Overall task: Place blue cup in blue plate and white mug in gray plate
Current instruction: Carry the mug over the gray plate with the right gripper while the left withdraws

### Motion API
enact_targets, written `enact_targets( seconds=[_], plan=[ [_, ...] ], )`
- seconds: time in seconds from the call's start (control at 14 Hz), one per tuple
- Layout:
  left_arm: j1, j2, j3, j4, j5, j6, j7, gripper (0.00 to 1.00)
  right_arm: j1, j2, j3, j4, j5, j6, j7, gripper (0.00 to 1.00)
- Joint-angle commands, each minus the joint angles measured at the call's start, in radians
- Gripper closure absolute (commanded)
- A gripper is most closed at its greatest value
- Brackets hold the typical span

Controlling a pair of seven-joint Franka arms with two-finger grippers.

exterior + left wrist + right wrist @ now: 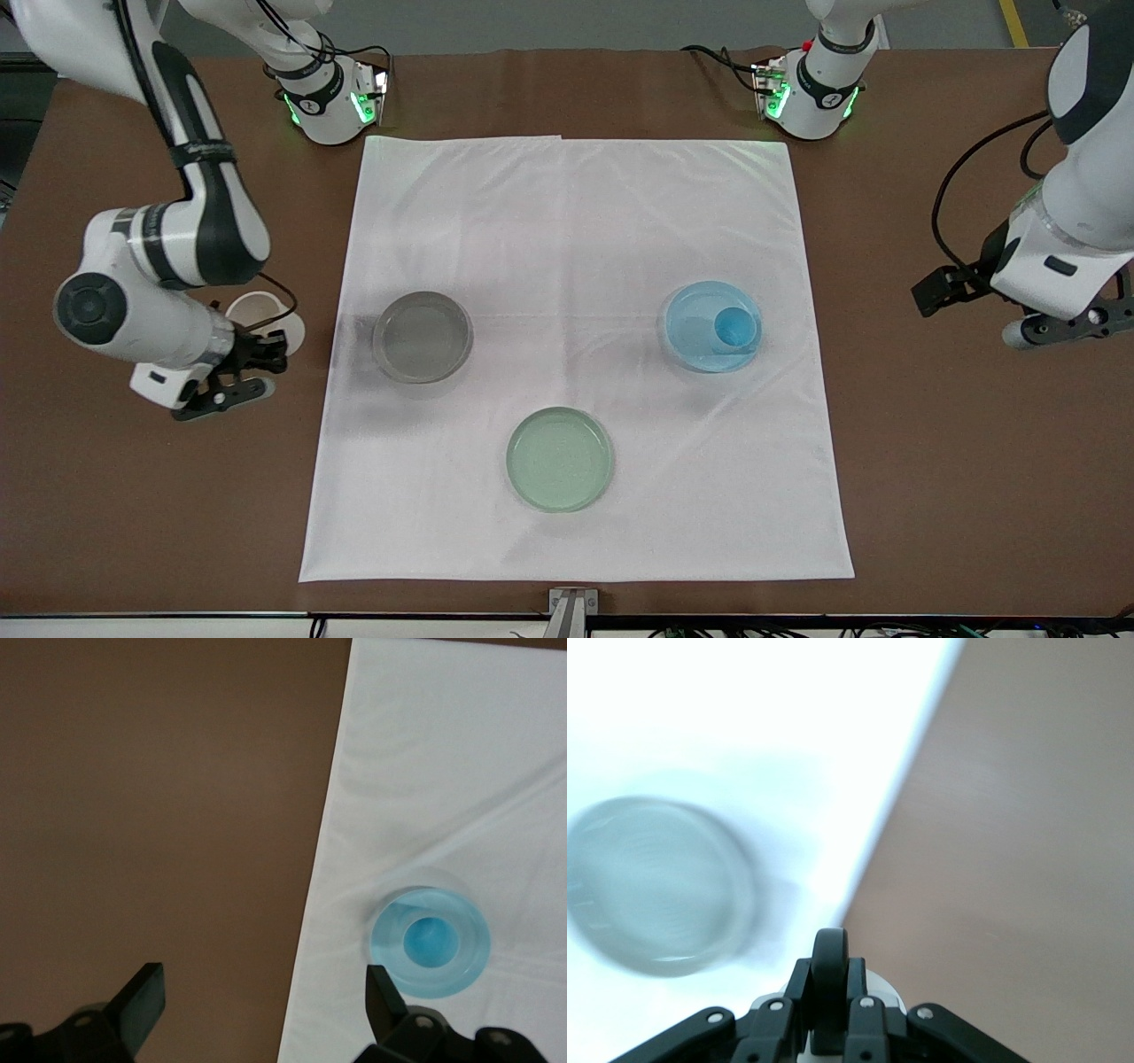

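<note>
Next, my right gripper sets the white mug down in the middle of the gray plate (419, 342) (661, 889).
The blue cup (735, 329) stands upright in the blue plate (687, 312) on the white cloth; the left wrist view shows the cup (431, 942) in the plate (387, 935) too. My left gripper (1059, 330) is open and empty over the bare brown table at the left arm's end (263, 999). My right gripper (255, 350) is shut on the black handle (830, 979) of the white mug (264, 317), over the brown table beside the cloth's edge. The gray plate (423, 337) lies on the cloth beside it, with nothing in it, and shows in the right wrist view (656, 886).
A pale green plate (560, 459) lies on the white cloth (576, 221), nearer the front camera than the other two plates. Brown table (974, 443) surrounds the cloth. Both arm bases stand along the edge farthest from the front camera.
</note>
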Motion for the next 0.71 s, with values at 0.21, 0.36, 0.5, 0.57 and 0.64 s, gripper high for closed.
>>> enact_targets(
  seconds=[0.21, 0.36, 0.5, 0.57, 0.64],
  plan=[
    [-0.144, -0.151, 0.279, -0.048, -0.120, -0.117, 0.212, 0.00, 0.217, -0.025, -0.002, -0.034, 0.013, 0.019, -0.299, 0.97],
    [-0.144, -0.191, 0.315, -0.106, -0.133, -0.079, 0.254, 0.00, 0.273, -0.014, -0.004, -0.037, 0.013, 0.044, -0.363, 0.97],
    [-0.143, -0.245, 0.325, -0.192, -0.133, -0.024, 0.272, 0.00, 0.317, 0.015, -0.004, -0.038, 0.011, 0.091, -0.458, 0.98],
    [-0.141, -0.248, 0.325, -0.195, -0.134, -0.021, 0.272, 0.00, 0.334, 0.036, -0.004, -0.038, 0.011, 0.120, -0.503, 0.98],
    [-0.141, -0.246, 0.326, -0.194, -0.148, -0.021, 0.272, 0.00, 0.346, 0.055, -0.004, -0.037, 0.011, 0.143, -0.553, 0.98]
  ],
)
